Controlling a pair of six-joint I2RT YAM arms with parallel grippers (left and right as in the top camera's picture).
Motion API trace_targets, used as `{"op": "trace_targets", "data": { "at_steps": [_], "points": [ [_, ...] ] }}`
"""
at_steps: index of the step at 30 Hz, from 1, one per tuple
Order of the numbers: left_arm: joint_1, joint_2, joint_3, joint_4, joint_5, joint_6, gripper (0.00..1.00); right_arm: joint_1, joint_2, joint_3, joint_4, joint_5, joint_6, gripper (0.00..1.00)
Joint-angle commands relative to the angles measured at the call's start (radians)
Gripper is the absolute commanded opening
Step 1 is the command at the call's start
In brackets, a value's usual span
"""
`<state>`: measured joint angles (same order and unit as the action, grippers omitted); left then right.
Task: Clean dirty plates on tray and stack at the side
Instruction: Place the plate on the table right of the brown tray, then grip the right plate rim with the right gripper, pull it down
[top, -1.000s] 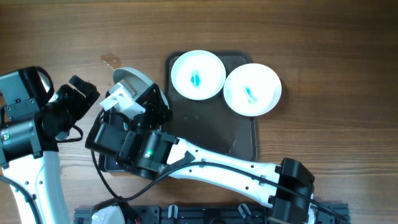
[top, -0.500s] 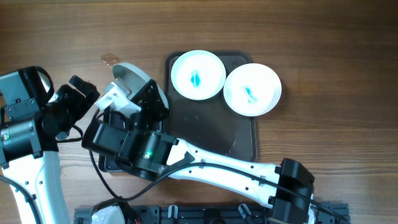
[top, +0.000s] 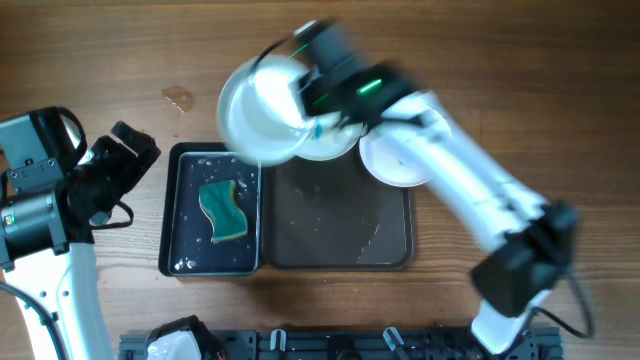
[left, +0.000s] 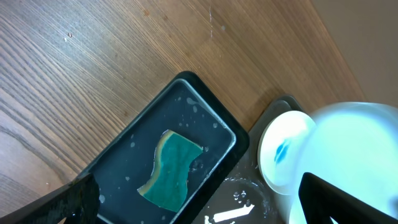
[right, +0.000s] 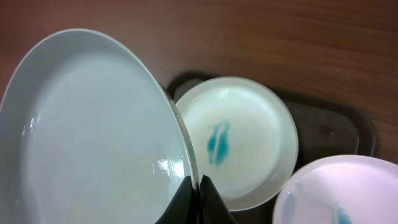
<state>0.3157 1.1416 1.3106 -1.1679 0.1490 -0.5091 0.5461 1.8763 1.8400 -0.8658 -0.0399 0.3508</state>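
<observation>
The plain white plate will go down from my right gripper onto the wooden table (top: 484, 160) beside the smeared plate that hangs over the tray.
My right gripper (right: 199, 186) is shut on the rim of a plain white plate (right: 93, 137) and holds it tilted in the air. In the overhead view this held plate (top: 258, 112) is blurred, above the tray's far left corner, with the right gripper (top: 305, 100) at its right rim. Two plates with teal smears lie on the dark tray (top: 340, 225): one (right: 233, 140) partly under the held plate, one (top: 402, 160) at the far right. My left gripper (left: 199, 202) is open and empty to the left of the basin, by its far left corner.
A black water basin (top: 180, 215) with a teal sponge (top: 225, 210) stands left of the tray, with water drops in it. The tray's near half is wet. A small wet mark (top: 178, 97) lies on the wooden table at the far left.
My right arm has swung up and right from over the basin, carrying the plate with it. The basin and sponge are now uncovered. The left arm has not moved.
</observation>
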Motion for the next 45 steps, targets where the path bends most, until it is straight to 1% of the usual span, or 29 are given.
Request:
{"op": "trace_targets", "data": {
  "at_steps": [1, 4, 6, 8, 10, 12, 14, 17, 20, 24, 28, 29, 30, 31, 32, 34, 35, 37, 38, 39, 42, 45],
  "points": [
    [0.005, -0.006, 0.019, 0.0, 0.014, 0.008, 1.0, -0.242, -0.222, 0.028, -0.068, -0.32, 0.053, 0.04],
    [0.005, -0.006, 0.019, 0.0, 0.014, 0.008, 1.0, -0.472, -0.294, 0.023, -0.193, -0.27, 0.063, 0.04],
    [0.005, -0.006, 0.019, 0.0, 0.014, 0.008, 1.0, -0.647, -0.302, 0.003, -0.302, -0.253, 0.045, 0.04],
    [0.005, -0.006, 0.019, 0.0, 0.014, 0.008, 1.0, -0.808, -0.296, -0.064, -0.344, -0.224, 0.018, 0.04],
    [0.005, -0.006, 0.019, 0.0, 0.014, 0.008, 1.0, -0.945, -0.296, -0.173, -0.299, -0.19, 0.016, 0.04],
    [0.005, -0.006, 0.019, 0.0, 0.014, 0.008, 1.0, -1.079, -0.296, -0.322, -0.196, -0.166, 0.024, 0.04],
    [0.005, -0.006, 0.019, 0.0, 0.014, 0.008, 1.0, -1.173, -0.296, -0.469, -0.092, -0.162, 0.068, 0.04],
    [0.005, -0.006, 0.019, 0.0, 0.014, 0.008, 1.0, -1.242, -0.296, -0.637, 0.033, -0.163, 0.098, 0.04],
    [0.005, -0.006, 0.019, 0.0, 0.014, 0.008, 1.0, -1.224, -0.296, -0.786, 0.142, -0.119, 0.096, 0.04],
    [0.005, -0.006, 0.019, 0.0, 0.014, 0.008, 1.0, -1.131, -0.296, -0.915, 0.24, -0.082, 0.095, 0.04],
    [0.005, -0.006, 0.019, 0.0, 0.014, 0.008, 1.0, -1.023, -0.296, -0.948, 0.256, -0.052, 0.092, 0.05],
    [0.005, -0.006, 0.019, 0.0, 0.014, 0.008, 1.0, -0.983, -0.297, -0.948, 0.248, -0.029, 0.086, 0.1],
    [0.005, -0.006, 0.019, 0.0, 0.014, 0.008, 1.0, -0.958, -0.297, -0.947, 0.245, -0.019, 0.084, 0.18],
    [0.005, -0.006, 0.019, 0.0, 0.014, 0.008, 1.0, -0.932, -0.298, -0.945, 0.244, -0.024, 0.058, 0.22],
    [0.005, -0.006, 0.019, 0.0, 0.014, 0.008, 1.0, -0.888, -0.306, -0.932, 0.224, -0.016, 0.026, 0.29],
    [0.005, -0.006, 0.019, 0.0, 0.014, 0.008, 1.0, -0.845, -0.325, -0.906, 0.187, -0.003, 0.016, 0.34],
    [0.005, -0.006, 0.019, 0.0, 0.014, 0.008, 1.0, -0.813, -0.355, -0.871, 0.14, -0.002, 0.018, 0.38],
    [0.005, -0.006, 0.019, 0.0, 0.014, 0.008, 1.0, -0.78, -0.398, -0.821, 0.08, -0.013, 0.013, 0.4],
    [0.005, -0.006, 0.019, 0.0, 0.014, 0.008, 1.0, -0.754, -0.436, -0.776, 0.037, -0.032, -0.029, 0.41],
    [0.005, -0.006, 0.019, 0.0, 0.014, 0.008, 1.0, -0.731, -0.466, -0.744, 0.019, -0.068, -0.085, 0.43],
    [0.005, -0.006, 0.019, 0.0, 0.014, 0.008, 1.0, -0.668, -0.499, -0.706, 0.05, -0.171, -0.204, 0.47],
    [0.005, -0.006, 0.019, 0.0, 0.014, 0.008, 1.0, -0.62, -0.443, -0.708, 0.111, -0.167, -0.237, 0.49]
  ]
}}
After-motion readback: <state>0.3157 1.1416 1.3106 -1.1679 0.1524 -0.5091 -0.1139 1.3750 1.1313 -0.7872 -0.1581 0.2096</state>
